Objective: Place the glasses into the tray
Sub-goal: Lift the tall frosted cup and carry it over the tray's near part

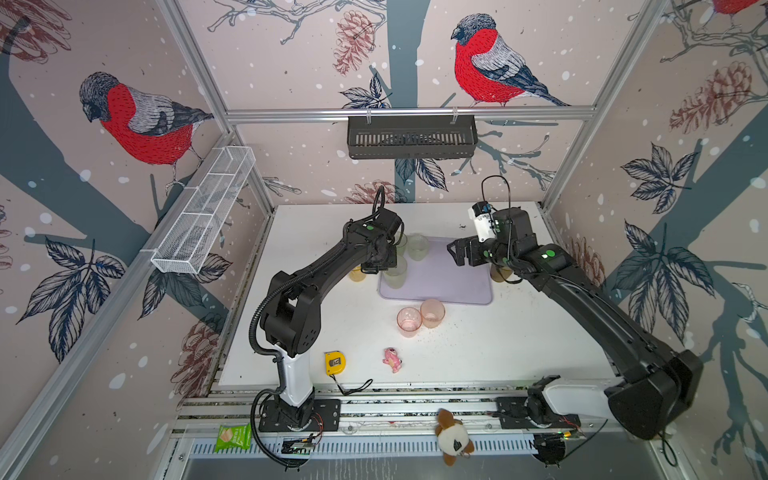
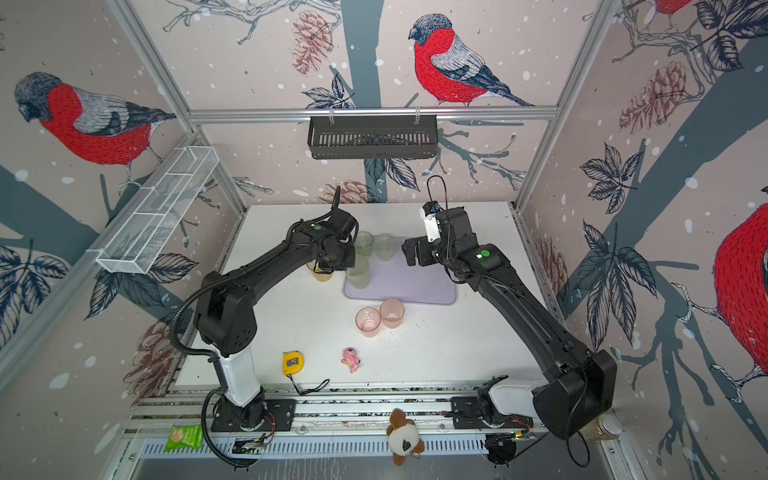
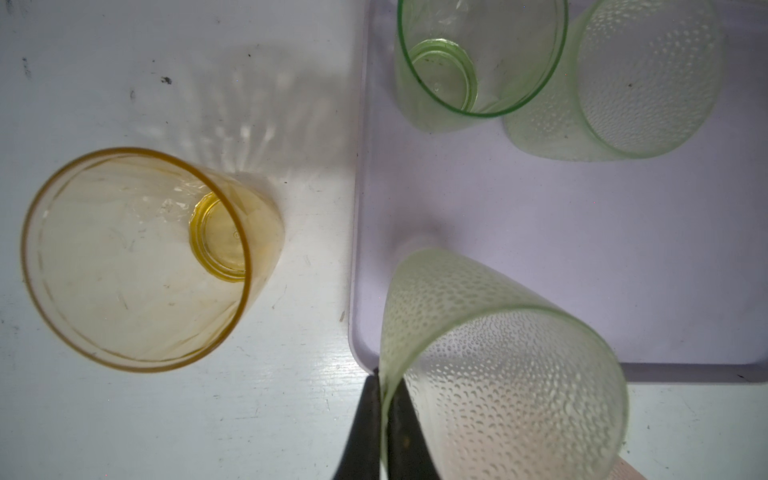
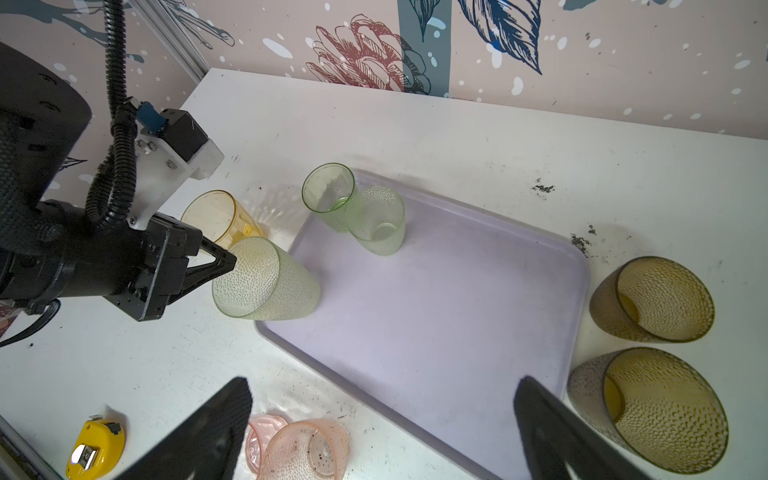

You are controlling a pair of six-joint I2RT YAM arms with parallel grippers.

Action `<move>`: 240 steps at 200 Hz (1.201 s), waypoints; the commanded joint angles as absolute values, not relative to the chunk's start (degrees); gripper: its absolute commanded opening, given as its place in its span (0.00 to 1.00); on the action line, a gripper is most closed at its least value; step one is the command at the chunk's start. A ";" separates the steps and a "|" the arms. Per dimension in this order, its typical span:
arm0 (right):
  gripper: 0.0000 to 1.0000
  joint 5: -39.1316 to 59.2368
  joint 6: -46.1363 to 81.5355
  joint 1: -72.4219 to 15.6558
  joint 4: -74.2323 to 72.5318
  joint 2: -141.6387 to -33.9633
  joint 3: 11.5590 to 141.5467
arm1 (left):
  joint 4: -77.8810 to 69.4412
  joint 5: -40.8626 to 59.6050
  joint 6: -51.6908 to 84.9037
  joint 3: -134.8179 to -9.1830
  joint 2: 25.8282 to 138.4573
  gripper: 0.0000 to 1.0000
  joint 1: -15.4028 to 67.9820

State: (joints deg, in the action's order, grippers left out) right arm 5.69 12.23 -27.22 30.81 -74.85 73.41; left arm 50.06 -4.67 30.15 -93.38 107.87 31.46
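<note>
My left gripper has the frosted whitish-green glass to place. Next, I put it down in the lavender tray's near corner (image 1: 393,280) (image 3: 426,280) beside the amber glass.
My left gripper (image 3: 384,415) is shut on the rim of a frosted whitish-green glass (image 3: 498,365), which is tilted with its base over the near-left corner of the lavender tray (image 1: 449,278). A clear green glass (image 4: 328,193) and another frosted one (image 4: 380,226) stand in the tray's far-left corner. An amber glass (image 3: 137,257) stands on the table left of the tray. In front of it are two pink glasses (image 1: 409,321), and to its right two dark brown glasses (image 4: 656,299). My right gripper (image 4: 382,384) hangs open and empty above the tray's right side.
A yellow tape measure (image 1: 334,363) and a pink toy (image 1: 392,359) lie near the table's front. A plush toy (image 1: 453,440) and a green packet (image 1: 232,436) sit on the front rail. A black basket (image 1: 411,137) and a white wire basket (image 1: 203,212) hang on the walls.
</note>
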 commanded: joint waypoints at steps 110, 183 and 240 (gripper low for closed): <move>1.00 5.62 12.91 -26.84 28.94 -74.82 73.13 | 50.67 -7.57 30.75 -95.98 110.03 0.00 31.50; 1.00 5.62 12.81 -26.71 28.74 -75.11 73.65 | 51.55 -8.02 30.47 -96.83 111.01 0.00 31.51; 1.00 5.50 12.83 -26.54 28.66 -74.81 73.56 | 51.58 -8.13 30.37 -96.86 111.23 0.01 31.48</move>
